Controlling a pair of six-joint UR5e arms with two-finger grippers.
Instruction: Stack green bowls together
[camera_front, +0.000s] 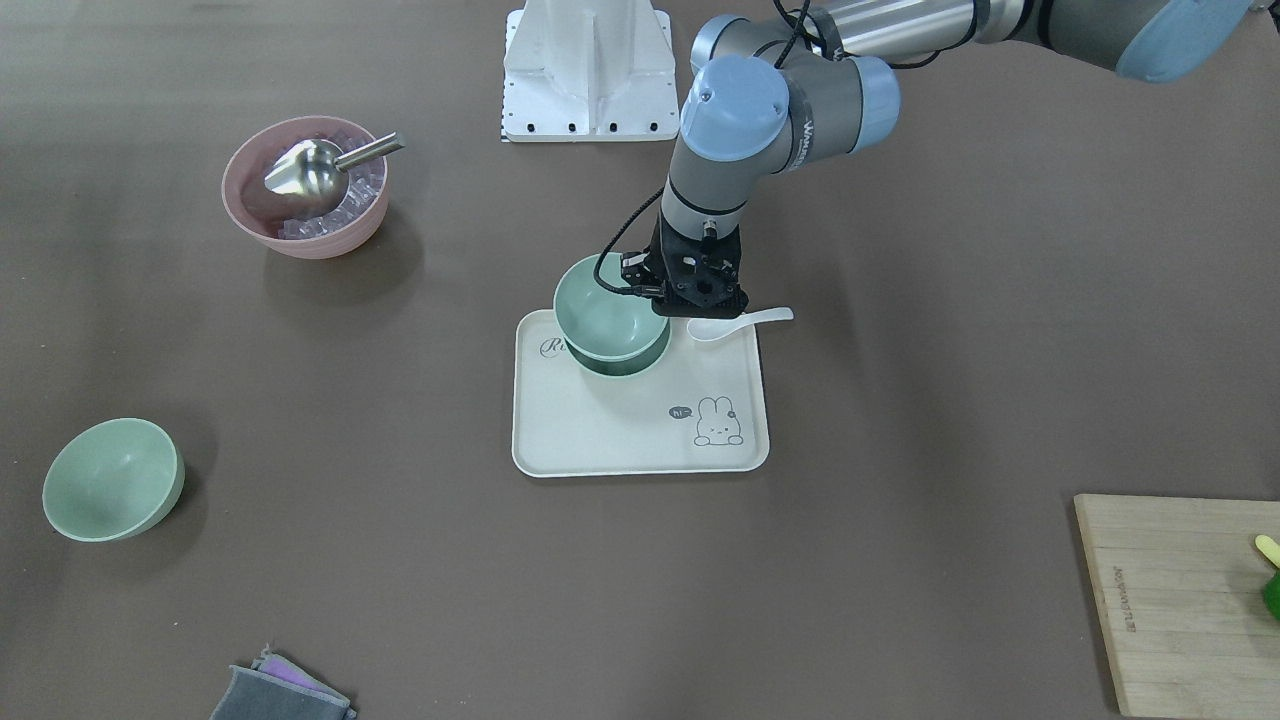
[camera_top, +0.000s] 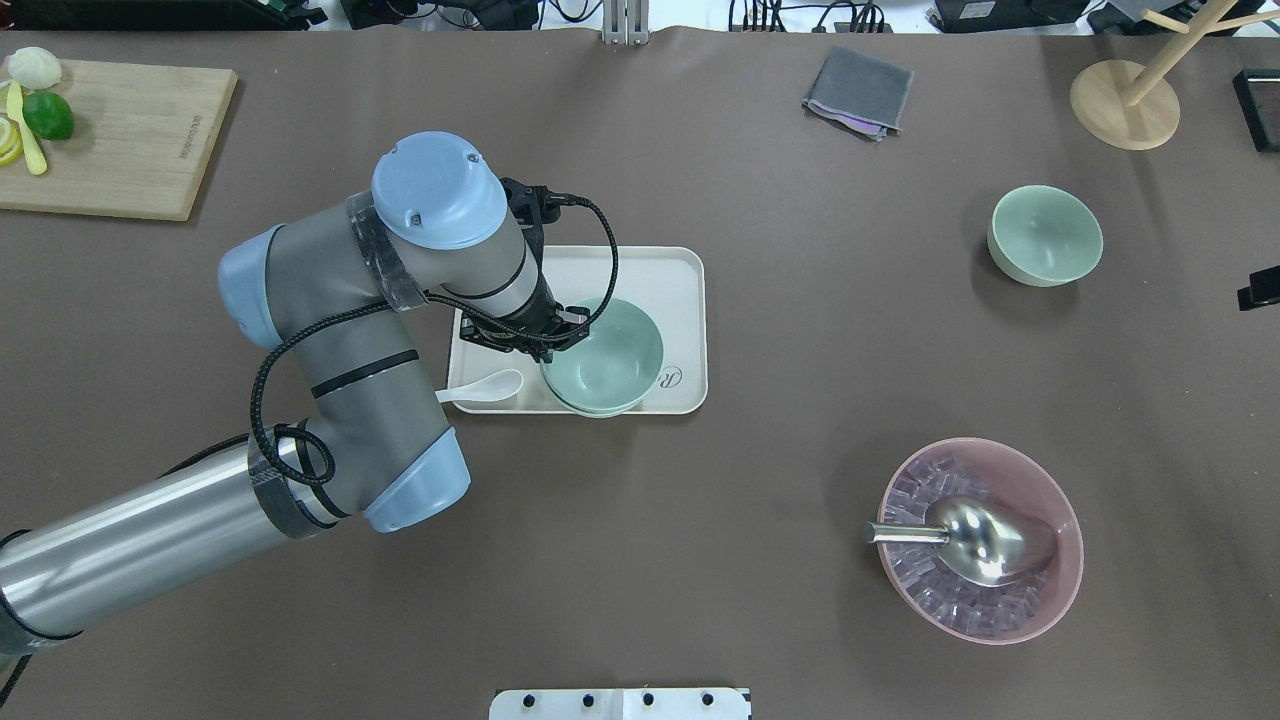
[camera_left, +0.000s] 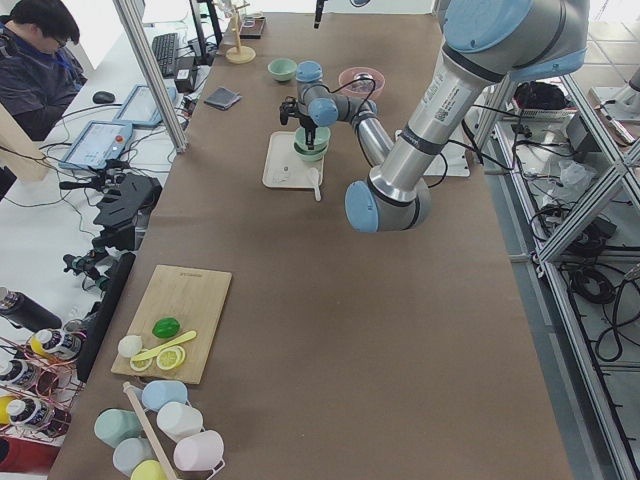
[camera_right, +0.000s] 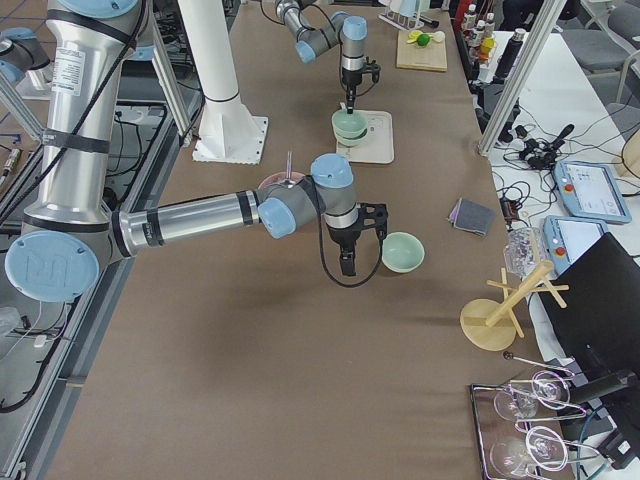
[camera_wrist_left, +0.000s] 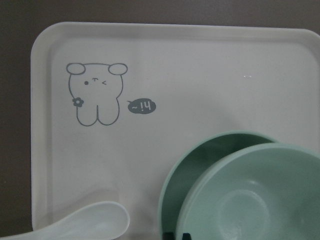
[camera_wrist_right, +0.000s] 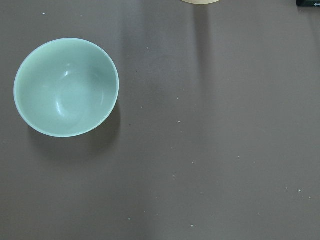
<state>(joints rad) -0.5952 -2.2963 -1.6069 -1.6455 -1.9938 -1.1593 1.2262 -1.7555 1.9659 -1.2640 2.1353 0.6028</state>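
The robot's left gripper needs to release the pale green bowl inside the second green bowl on the cream tray (camera_front: 609, 331) (camera_wrist_left: 241, 214).
My left gripper (camera_top: 550, 350) is shut on the rim of a pale green bowl (camera_front: 605, 305). That bowl hangs tilted and off-centre over a second green bowl (camera_front: 625, 362), which stands on the cream tray (camera_front: 620, 430). In the left wrist view the held bowl (camera_wrist_left: 255, 200) overlaps the lower bowl (camera_wrist_left: 200, 160), and I cannot tell whether they touch. A third green bowl (camera_top: 1045, 235) stands alone on the table and shows in the right wrist view (camera_wrist_right: 65, 87). My right gripper (camera_right: 346, 268) hovers beside it. It shows only in the exterior right view, so I cannot tell whether it is open or shut.
A white spoon (camera_front: 740, 322) lies on the tray's edge by the left gripper. A pink bowl (camera_front: 305, 190) holds ice and a metal scoop. A wooden cutting board (camera_top: 110, 135), a grey cloth (camera_top: 860, 92) and a wooden stand (camera_top: 1125, 100) sit along the far side.
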